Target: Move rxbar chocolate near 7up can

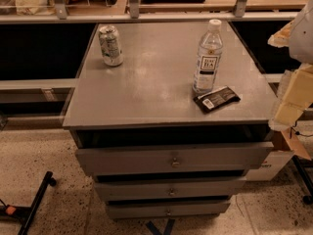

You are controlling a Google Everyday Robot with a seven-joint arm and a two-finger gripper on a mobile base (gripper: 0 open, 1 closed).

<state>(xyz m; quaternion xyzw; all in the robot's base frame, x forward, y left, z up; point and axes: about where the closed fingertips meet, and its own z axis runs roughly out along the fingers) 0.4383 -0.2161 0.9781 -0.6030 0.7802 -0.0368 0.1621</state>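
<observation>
The robot's gripper needs to close on the black end point(228, 95) of the rxbar chocolate, which is the end farther from the bar's white label patch.
The rxbar chocolate point(216, 99) is a flat black wrapper with a white label patch. It lies near the front right corner of the grey cabinet top point(146, 82), just in front of a clear water bottle. The 7up can point(111, 45) is silvery-white and green and stands upright at the back left of the top, far from the bar. My gripper point(292, 94) shows as pale, yellowish parts at the right edge of the view. It is beyond the cabinet's right side, to the right of the bar and apart from it. It holds nothing that I can see.
A clear plastic water bottle point(208, 57) stands upright right behind the bar. The cabinet has three drawers point(172, 159) below its top. A shelf rail point(146, 16) runs behind it. A black stand leg point(34, 199) lies on the speckled floor at the lower left.
</observation>
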